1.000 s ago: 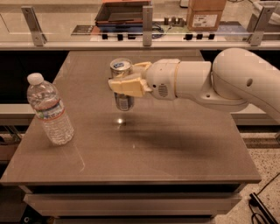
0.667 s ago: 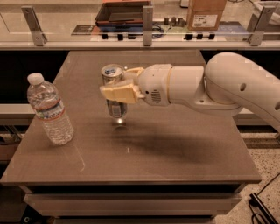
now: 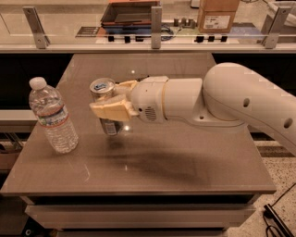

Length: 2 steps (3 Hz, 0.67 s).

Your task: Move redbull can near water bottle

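Next, my gripper releases the redbull can on the brown table [image 3: 107,141] beside the water bottle, on the white arm's side. The redbull can is held just above the table.
The redbull can [image 3: 103,89] is a slim silver can with a blue-tinted top, upright and held just above the brown table [image 3: 152,171]. My gripper [image 3: 111,102] is shut on the can, its cream fingers [image 3: 109,111] clamped around the can's middle. The white arm reaches in from the right. The water bottle [image 3: 52,116], clear with a white cap and a red-edged label, stands upright near the table's left edge, a short gap left of the can.
Behind the table runs a counter with a glass rail and metal posts [image 3: 156,21], a dark tray [image 3: 129,13] and a cardboard box [image 3: 217,16]. The table's front edge [image 3: 138,190] is near the bottom. A cable lies on the floor at the lower right [image 3: 275,217].
My gripper has carried the can leftward across the table, closing the gap to the water bottle. The bottle has not moved.
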Each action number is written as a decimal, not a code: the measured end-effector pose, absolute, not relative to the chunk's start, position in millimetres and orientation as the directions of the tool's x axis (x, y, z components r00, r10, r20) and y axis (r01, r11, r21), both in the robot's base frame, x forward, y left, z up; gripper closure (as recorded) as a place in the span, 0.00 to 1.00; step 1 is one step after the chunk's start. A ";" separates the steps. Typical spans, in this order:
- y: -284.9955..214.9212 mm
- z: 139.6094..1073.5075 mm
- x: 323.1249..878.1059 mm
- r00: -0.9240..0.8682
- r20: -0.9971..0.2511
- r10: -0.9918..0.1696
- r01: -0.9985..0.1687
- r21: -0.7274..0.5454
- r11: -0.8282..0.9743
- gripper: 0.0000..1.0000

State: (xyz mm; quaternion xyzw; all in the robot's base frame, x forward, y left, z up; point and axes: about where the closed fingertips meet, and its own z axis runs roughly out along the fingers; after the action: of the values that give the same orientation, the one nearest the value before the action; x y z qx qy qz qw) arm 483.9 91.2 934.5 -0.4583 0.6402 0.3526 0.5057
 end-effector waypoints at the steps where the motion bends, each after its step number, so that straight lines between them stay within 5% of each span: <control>1: 109.1 918.4 479.1 -0.023 -0.967 -0.254 -0.938 -0.067 0.341 1.00; 2: 109.4 911.9 480.4 -0.031 -0.969 -0.246 -0.937 -0.057 0.345 1.00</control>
State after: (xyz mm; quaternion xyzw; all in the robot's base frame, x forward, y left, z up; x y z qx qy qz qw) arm 480.4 109.4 911.9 -0.4652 0.6359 0.3336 0.5177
